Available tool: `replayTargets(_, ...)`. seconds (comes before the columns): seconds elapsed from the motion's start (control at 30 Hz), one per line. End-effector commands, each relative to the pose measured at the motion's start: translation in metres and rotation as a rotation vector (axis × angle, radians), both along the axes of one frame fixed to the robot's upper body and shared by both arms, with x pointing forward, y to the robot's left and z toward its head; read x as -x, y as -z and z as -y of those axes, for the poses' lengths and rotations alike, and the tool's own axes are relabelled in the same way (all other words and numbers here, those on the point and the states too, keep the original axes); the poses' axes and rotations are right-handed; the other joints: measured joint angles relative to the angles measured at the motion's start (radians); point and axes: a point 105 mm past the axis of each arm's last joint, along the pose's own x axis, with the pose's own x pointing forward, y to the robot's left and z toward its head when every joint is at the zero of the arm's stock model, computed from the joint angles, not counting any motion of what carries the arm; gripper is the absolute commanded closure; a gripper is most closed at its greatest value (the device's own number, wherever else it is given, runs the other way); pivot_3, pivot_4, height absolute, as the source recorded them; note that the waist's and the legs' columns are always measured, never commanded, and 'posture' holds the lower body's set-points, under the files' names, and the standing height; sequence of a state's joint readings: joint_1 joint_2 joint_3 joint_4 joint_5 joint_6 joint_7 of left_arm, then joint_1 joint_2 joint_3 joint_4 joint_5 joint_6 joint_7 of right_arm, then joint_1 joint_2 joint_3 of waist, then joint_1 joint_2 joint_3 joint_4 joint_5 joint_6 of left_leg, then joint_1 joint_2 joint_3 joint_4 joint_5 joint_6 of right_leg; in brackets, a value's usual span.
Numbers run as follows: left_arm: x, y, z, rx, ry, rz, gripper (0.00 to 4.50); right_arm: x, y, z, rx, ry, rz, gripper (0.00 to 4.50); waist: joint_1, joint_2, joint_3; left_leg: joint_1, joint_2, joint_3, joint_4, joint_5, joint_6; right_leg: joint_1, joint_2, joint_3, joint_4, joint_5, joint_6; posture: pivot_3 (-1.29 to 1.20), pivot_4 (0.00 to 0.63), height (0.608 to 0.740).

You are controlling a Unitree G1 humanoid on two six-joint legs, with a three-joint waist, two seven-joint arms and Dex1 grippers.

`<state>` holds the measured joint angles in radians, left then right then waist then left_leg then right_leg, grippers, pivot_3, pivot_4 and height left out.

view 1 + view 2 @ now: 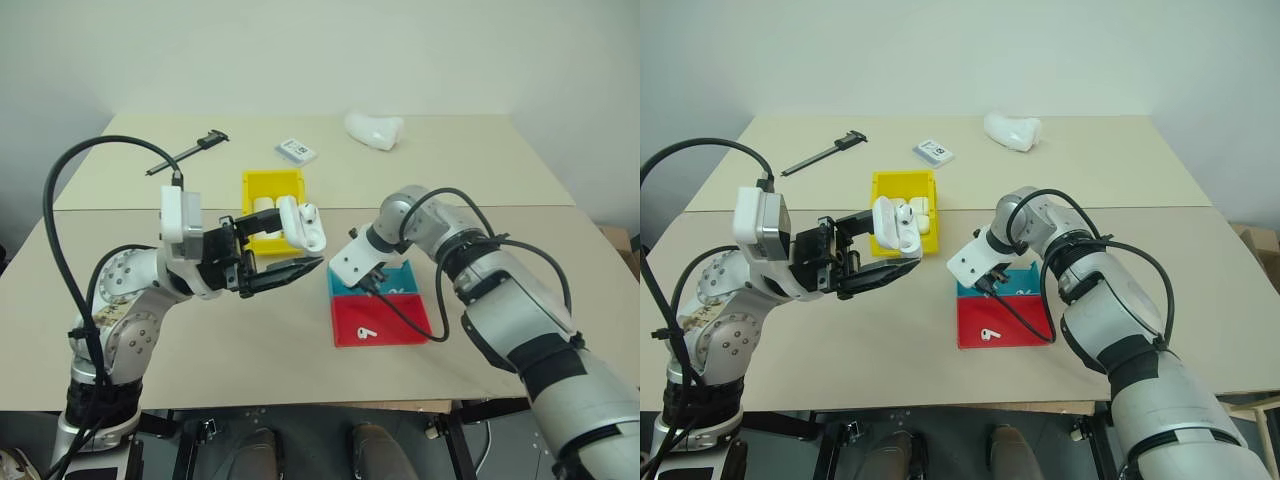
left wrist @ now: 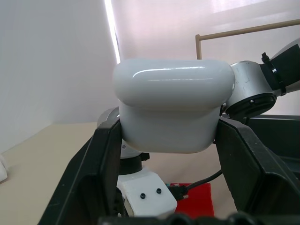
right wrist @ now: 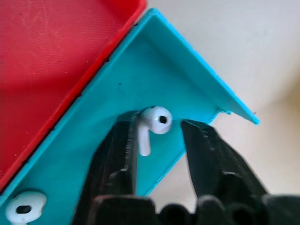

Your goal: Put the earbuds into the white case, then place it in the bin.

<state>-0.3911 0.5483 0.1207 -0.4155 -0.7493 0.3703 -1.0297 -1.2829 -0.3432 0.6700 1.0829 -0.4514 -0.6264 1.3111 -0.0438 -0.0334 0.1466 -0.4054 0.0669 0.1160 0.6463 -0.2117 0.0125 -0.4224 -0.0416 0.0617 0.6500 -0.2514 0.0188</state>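
Observation:
I should let go of the earbud with my right gripper in the open white case (image 1: 313, 233), beside the earbud that sits there.
My left gripper (image 2: 168, 126) is shut on the white case (image 1: 302, 226) and holds it above the table in front of the yellow bin (image 1: 262, 184), lid flipped open. An earbud (image 1: 906, 212) seems to sit in the case. My right gripper (image 3: 158, 127) points down into the blue half of the tray (image 1: 408, 274), its fingers open on either side of an earbud (image 3: 154, 121). One finger touches the stem and the other stands just clear. A second earbud (image 3: 24, 206) lies nearby in the blue half, and another earbud (image 1: 364, 331) lies in the red half.
A black caliper (image 1: 190, 152), a small card (image 1: 296, 150) and a lumpy white object (image 1: 374, 129) lie on the far table. Something white lies in the bin. The red half of the tray (image 1: 400, 322) is near the front edge.

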Motion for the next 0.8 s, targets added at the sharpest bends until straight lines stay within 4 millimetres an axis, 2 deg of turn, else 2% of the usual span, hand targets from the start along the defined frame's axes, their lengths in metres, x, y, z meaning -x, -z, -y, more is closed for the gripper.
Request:
replayTargets(0.03,0.008,-0.009,0.001,0.009,0.014,0.049,1.76,0.001,0.005,0.003,0.022,-0.002,-0.010,3.91,0.000,0.000,0.000,0.000,0.000,0.000,0.000,0.000,0.000,0.000,0.000,0.000,0.000,0.000,0.000,0.00,0.150,0.740)
replayTargets(0.27,0.008,-0.009,0.002,0.011,0.025,0.045,1.76,0.003,0.007,0.003,-0.019,0.020,-0.031,3.90,0.000,0.000,0.000,0.000,0.000,0.000,0.000,0.000,0.000,0.000,0.000,0.000,0.000,0.000,0.000,0.00,0.150,0.740)
replayTargets(0.37,0.008,-0.010,0.003,0.016,0.041,0.039,1.76,-0.002,-0.005,0.006,-0.104,0.089,-0.033,3.90,0.001,0.000,0.000,0.000,0.000,0.000,0.000,0.000,0.000,0.000,0.000,0.000,0.000,0.000,0.000,0.00,0.150,0.740)
replayTargets(0.5,0.004,-0.010,0.006,0.024,0.071,0.033,1.76,-0.005,-0.034,0.036,-0.310,0.233,-0.030,3.90,0.016,0.000,0.000,-0.001,-0.001,0.000,0.000,0.000,0.000,0.000,-0.001,-0.001,-0.001,0.000,0.000,0.00,0.150,0.740)
replayTargets(0.57,0.003,-0.010,0.007,0.028,0.086,0.027,1.76,0.005,-0.050,0.050,-0.465,0.300,-0.040,3.90,0.027,0.000,0.000,-0.003,-0.001,0.000,0.000,0.000,0.000,0.000,-0.001,-0.001,-0.002,0.000,0.000,0.00,0.150,0.740)
replayTargets(0.67,0.000,-0.010,0.009,0.029,0.107,0.022,1.76,0.026,-0.072,0.060,-0.702,0.397,-0.080,3.90,0.031,0.000,0.000,-0.003,-0.001,0.000,0.000,0.000,0.000,-0.001,-0.001,-0.001,-0.002,0.000,0.000,0.00,0.150,0.740)
replayTargets(0.8,-0.005,-0.010,0.013,0.030,0.143,0.019,1.76,0.067,-0.109,0.067,-1.101,0.484,-0.279,3.90,0.026,0.000,0.000,-0.002,0.000,-0.001,0.000,0.000,0.000,0.000,0.000,-0.001,-0.001,0.000,0.000,0.00,0.150,0.740)
